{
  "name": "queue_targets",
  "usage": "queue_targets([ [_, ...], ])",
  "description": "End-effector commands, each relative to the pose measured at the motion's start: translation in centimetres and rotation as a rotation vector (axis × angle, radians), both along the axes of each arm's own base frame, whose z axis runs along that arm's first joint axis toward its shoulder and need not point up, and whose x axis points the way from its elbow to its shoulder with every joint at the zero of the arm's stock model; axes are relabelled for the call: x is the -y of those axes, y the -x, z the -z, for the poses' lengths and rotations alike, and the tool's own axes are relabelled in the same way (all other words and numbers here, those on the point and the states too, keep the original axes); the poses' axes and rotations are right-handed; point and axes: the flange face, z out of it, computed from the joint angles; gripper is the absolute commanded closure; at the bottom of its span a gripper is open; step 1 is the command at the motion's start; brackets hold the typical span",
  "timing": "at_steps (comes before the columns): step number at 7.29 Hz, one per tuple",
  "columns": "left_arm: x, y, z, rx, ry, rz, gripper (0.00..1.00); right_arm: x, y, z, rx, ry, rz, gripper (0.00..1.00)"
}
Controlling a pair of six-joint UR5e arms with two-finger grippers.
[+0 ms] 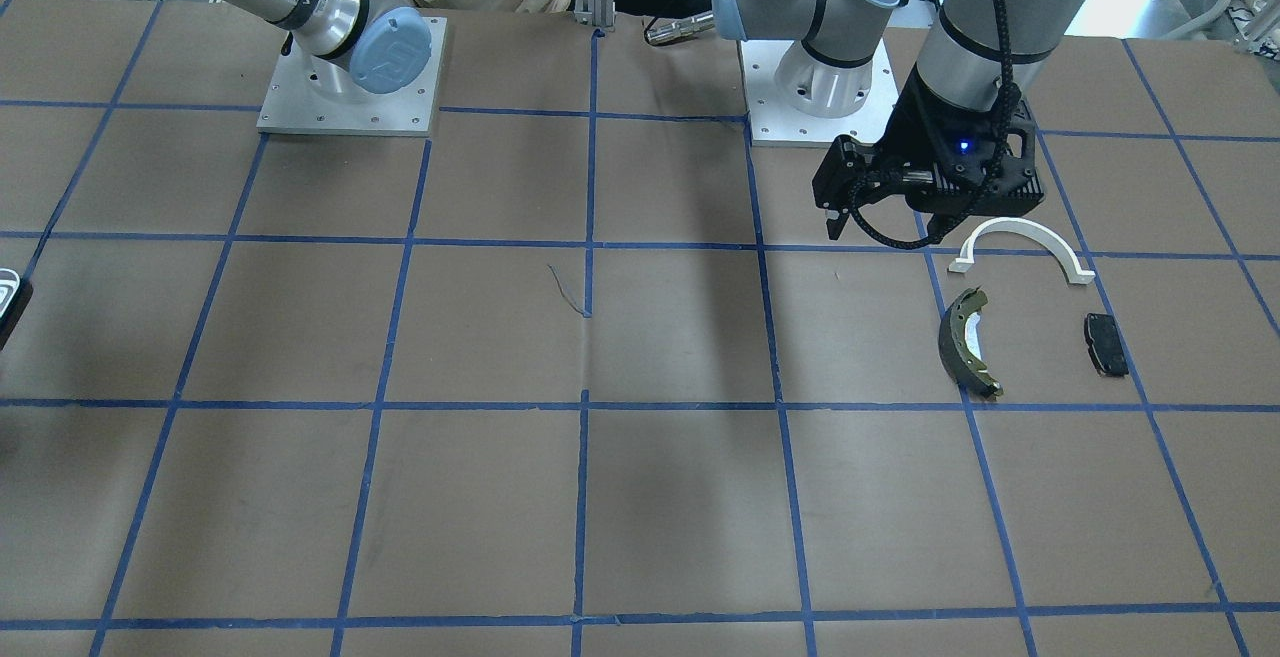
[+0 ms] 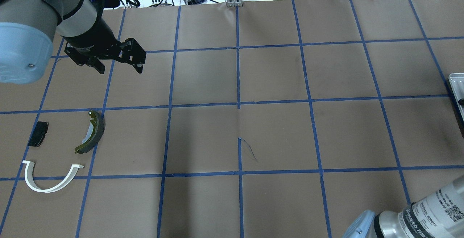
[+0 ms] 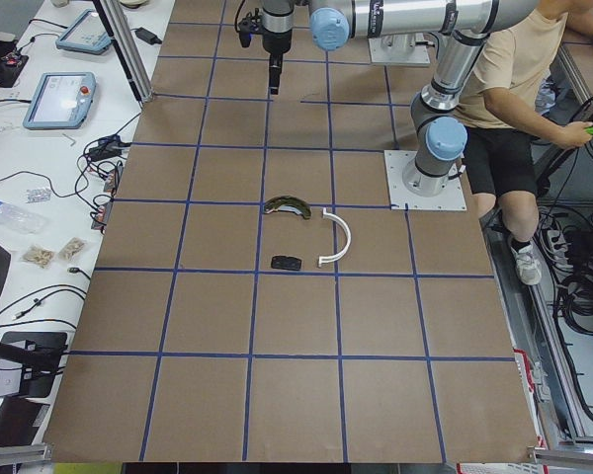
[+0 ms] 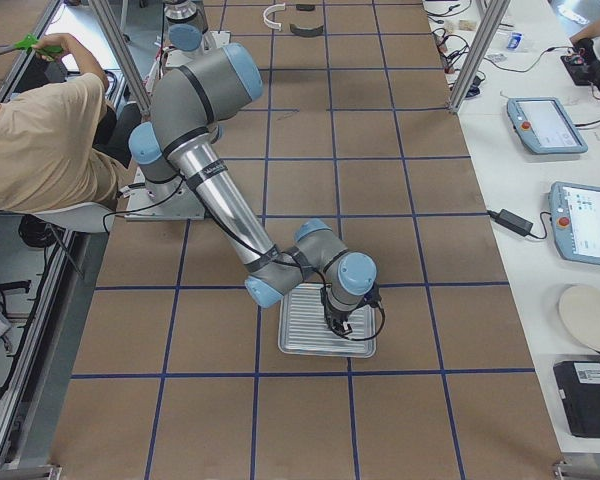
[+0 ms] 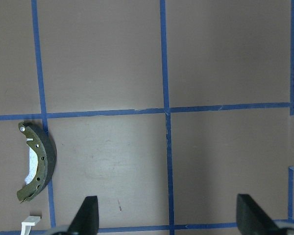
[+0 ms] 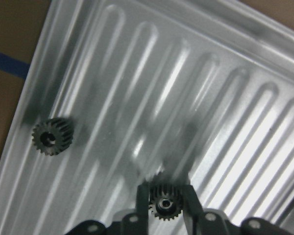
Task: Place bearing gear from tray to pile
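The robot's right gripper should release the bearing gear on the bare table (image 1: 642, 359) near the middle blue line crossing, toward the brake shoe.
In the right wrist view my right gripper (image 6: 163, 195) is shut on a small black bearing gear (image 6: 161, 205), held between its two fingers just over the ribbed metal tray (image 6: 196, 88). A second gear (image 6: 51, 137) lies on the tray near its left rim. The pile lies far off on my left: a white half-ring bracket (image 2: 47, 190), a dark brake shoe with olive rim (image 2: 96, 129) and a small black pad (image 2: 38, 133). My left gripper (image 2: 119, 69) is open and empty, hovering above the table beyond the brake shoe.
The tray (image 4: 305, 320) sits at my right end of the table, its edge showing in the overhead view (image 2: 457, 86). An operator (image 4: 40, 140) sits behind the robot bases. Monitors, cables and tablets lie on the white bench (image 4: 550, 150) past the table's far edge.
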Motion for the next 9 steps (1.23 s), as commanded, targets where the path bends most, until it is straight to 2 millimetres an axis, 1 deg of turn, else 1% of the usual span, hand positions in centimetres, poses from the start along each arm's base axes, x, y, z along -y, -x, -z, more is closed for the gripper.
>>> queue_targets([
  [1, 0.0, 0.0, 0.0, 0.000, 0.000, 0.000, 0.00, 1.3, -2.1, -2.8, -0.054, -0.005, 0.040, 1.00],
  [2, 0.0, -0.1, -0.1, 0.001, 0.002, -0.001, 0.00, 4.8, -7.7, -5.1, -0.066, 0.033, 0.021, 1.00],
  [3, 0.0, -0.1, -0.1, 0.000, 0.001, -0.001, 0.00, 6.8, -13.4, -8.7, -0.076, 0.050, 0.019, 1.00],
  [4, 0.0, -0.1, -0.1, 0.001, 0.003, 0.000, 0.00, 8.4, -20.2, -11.1, -0.055, 0.044, 0.059, 1.00],
  [5, 0.0, 0.0, -0.1, 0.000, 0.001, 0.000, 0.00, 10.3, -28.1, -12.0, -0.030, 0.045, 0.095, 1.00],
  [6, 0.0, -0.1, -0.1, 0.000, 0.003, -0.001, 0.00, 11.6, -36.1, -12.1, -0.034, 0.054, 0.122, 1.00],
  [7, 0.0, 0.0, -0.1, 0.000, 0.003, 0.000, 0.00, 12.0, -44.2, -11.6, -0.020, 0.056, 0.186, 1.00],
  [8, 0.0, -0.1, -0.1, 0.000, 0.001, -0.001, 0.00, 11.1, -53.1, -10.7, -0.018, 0.055, 0.243, 1.00],
  [9, 0.0, 0.0, -0.1, 0.000, 0.001, 0.000, 0.00, 9.3, -61.9, -10.3, -0.007, 0.057, 0.305, 1.00],
])
